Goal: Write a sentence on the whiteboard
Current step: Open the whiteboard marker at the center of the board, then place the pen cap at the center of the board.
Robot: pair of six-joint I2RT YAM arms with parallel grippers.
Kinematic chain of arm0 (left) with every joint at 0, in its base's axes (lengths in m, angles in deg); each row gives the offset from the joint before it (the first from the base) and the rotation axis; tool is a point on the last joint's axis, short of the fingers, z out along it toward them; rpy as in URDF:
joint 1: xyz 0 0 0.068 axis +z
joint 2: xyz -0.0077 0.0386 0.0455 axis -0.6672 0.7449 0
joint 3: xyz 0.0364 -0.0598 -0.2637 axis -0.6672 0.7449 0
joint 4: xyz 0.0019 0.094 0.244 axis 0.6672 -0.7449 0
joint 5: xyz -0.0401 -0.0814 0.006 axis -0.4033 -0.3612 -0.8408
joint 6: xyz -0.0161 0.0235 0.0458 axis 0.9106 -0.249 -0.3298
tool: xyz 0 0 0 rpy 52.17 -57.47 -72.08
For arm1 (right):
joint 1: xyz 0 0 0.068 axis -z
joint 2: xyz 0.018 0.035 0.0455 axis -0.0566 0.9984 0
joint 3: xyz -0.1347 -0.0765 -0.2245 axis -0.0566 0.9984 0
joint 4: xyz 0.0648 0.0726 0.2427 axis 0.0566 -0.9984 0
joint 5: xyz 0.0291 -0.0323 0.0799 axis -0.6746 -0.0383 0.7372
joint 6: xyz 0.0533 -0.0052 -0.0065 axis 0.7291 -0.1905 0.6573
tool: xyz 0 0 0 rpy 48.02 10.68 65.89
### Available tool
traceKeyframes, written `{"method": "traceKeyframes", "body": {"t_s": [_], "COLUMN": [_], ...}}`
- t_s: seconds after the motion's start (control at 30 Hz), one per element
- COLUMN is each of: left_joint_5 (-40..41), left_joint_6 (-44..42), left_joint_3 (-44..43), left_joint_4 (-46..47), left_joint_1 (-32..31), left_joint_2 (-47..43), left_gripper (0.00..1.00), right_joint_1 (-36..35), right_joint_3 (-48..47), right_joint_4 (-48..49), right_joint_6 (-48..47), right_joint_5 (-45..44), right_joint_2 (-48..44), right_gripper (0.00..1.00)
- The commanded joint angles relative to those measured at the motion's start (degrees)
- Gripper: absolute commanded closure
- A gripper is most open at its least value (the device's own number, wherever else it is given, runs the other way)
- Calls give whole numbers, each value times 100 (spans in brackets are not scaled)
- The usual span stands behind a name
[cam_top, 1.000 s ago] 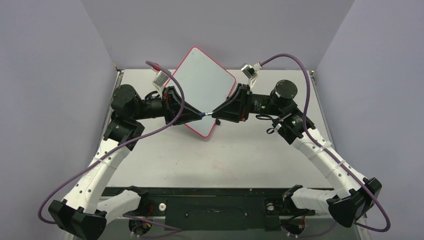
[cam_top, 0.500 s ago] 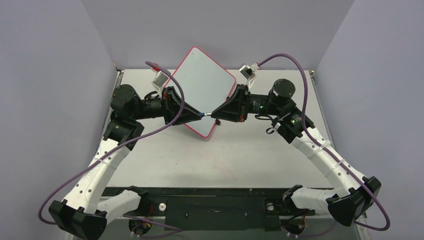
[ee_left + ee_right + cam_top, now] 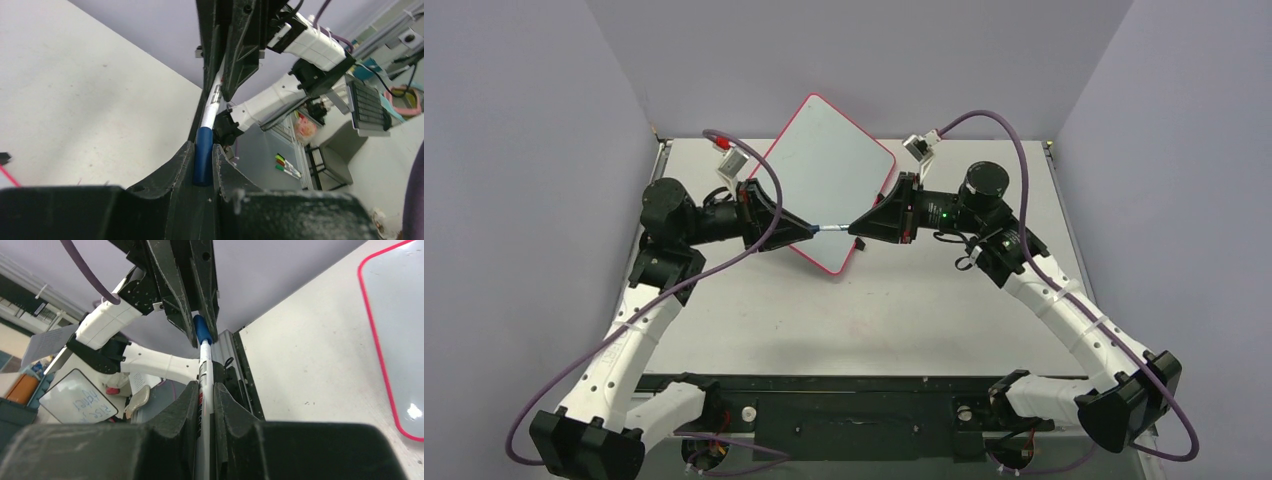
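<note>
Next, my left gripper puts the blue cap, now held above the board's near corner, down on the bare table (image 3: 839,317) just in front of the whiteboard's near corner and lets go.
The whiteboard (image 3: 824,160) lies turned at the back middle of the table, white face and red-pink rim showing; it also shows in the right wrist view (image 3: 400,335). No blue sentence shows on its face. A marker hangs level between my two grippers above the board's near corner. My left gripper (image 3: 809,230) (image 3: 202,147) is shut on the marker's blue cap (image 3: 203,162). My right gripper (image 3: 852,226) (image 3: 205,387) is shut on the white barrel (image 3: 205,365). The cap (image 3: 200,330) is coming off the barrel, baring its narrow tip end.
The grey table (image 3: 874,310) has purple walls on three sides and a black rail along the near edge. Off the table, a small board with blue writing (image 3: 75,397) and several markers on a shelf (image 3: 285,165) show in the background.
My left arm has drawn back to the left, so the gap between the grippers has widened and more of the marker shows. The right gripper has barely moved.
</note>
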Motion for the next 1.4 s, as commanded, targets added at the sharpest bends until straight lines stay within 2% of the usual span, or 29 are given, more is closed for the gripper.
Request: {"method": "traceKeyframes", "body": {"t_s": [0.0,0.17,0.3,0.43,0.5,0.6,0.67,0.77,0.8,0.9,1.03,1.2,1.27,1.37], "left_joint_5": [189,271,649,1272,1627,2273,2762,4251,4544,5594,6512,7095,7487,7617], "left_joint_6": [137,74,-307,-930,-1208,-1375,-1421,-1683,-1728,-1762,-1525,-1115,-1169,-1167], "left_joint_3": [212,369,594,893,1066,1450,1711,1651,1657,1622,1748,2036,2069,2157], "left_joint_4": [387,253,-454,-1490,-1933,-2108,-2147,-2631,-2668,-2827,-2663,-1789,-1551,-1227], "left_joint_1": [468,636,698,686,654,516,279,-631,-1042,-1720,-2459,-3270,-3531,-3655], "left_joint_2": [-260,-303,-433,-742,-894,-1131,-1223,-1204,-1185,-987,-830,-438,-7,454], "left_gripper": [100,100,100,100,100,100,100,100,100,100,100,100,100,100], "right_joint_1": [246,378,547,625,636,643,658,671,673,672,676,678,690,708], "right_joint_3": [67,240,273,63,29,87,116,156,166,174,245,283,290,307], "right_joint_4": [301,301,-6,-1237,-1626,-1791,-1824,-1843,-1832,-1830,-1839,-1971,-2013,-2079], "right_joint_6": [55,67,4,-805,-1030,-1115,-1121,-1127,-1133,-1144,-1169,-1268,-1305,-1343], "right_joint_5": [47,-2,-347,-1263,-1779,-2349,-2578,-2879,-2908,-2938,-3116,-3346,-3464,-3553], "right_joint_2": [-263,-359,-399,-424,-443,-458,-461,-460,-448,-371,-382,-420,-438,-479], "right_gripper": [100,100,100,100,100,100,100,100,100,100,100,100,100,100]}}
